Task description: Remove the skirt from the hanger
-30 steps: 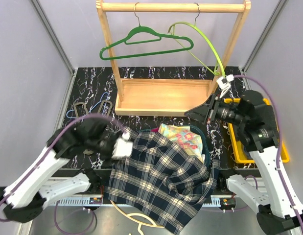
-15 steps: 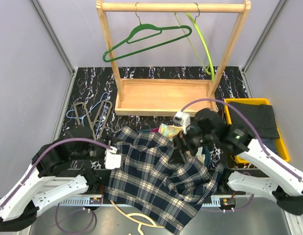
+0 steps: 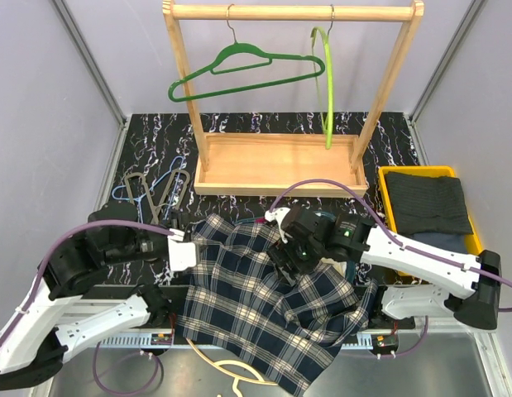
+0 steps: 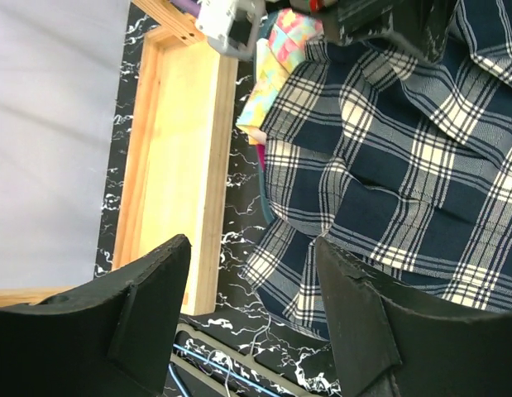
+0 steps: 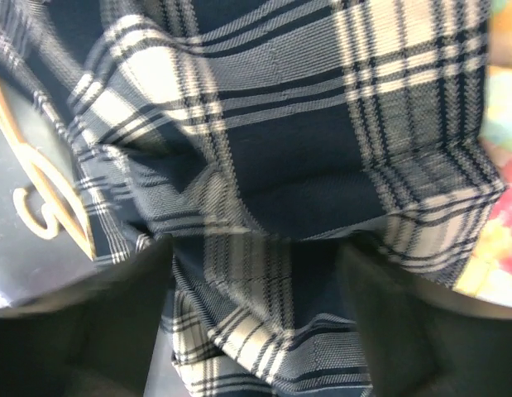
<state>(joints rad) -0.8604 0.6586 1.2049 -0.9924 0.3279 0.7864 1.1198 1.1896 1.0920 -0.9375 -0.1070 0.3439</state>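
Note:
The skirt hides most of the beige plastic hanger at the front edge of the table, so next I take hold of the skirt's upper middle (image 5: 330, 223) with my right gripper and lift both first.
The navy and white plaid skirt (image 3: 272, 306) lies crumpled at the table's front, draped over the near edge. A beige plastic hanger (image 3: 227, 368) sticks out from under its front hem, and also shows at the left of the right wrist view (image 5: 40, 190). My left gripper (image 3: 183, 248) is open and empty just off the skirt's left corner; the left wrist view shows that plaid corner (image 4: 380, 165) beyond the gripper (image 4: 251, 306). My right gripper (image 3: 287, 252) is open, low over the skirt's upper middle. Plaid folds (image 5: 272, 190) fill its blurred view between the spread jaws.
A wooden rack (image 3: 276, 161) stands behind, with a dark green hanger (image 3: 247, 70) and a lime green hanger (image 3: 326, 83). Taupe hangers (image 3: 152, 190) and a thin blue one lie at the left. A yellow bin (image 3: 385, 184) of dark clothes sits at the right. A colourful cloth (image 4: 280, 58) lies behind the skirt.
My right arm swung from the rack's right post down and left onto the skirt. The lime hanger swung round on its hook and is now edge-on. My left gripper drew slightly left.

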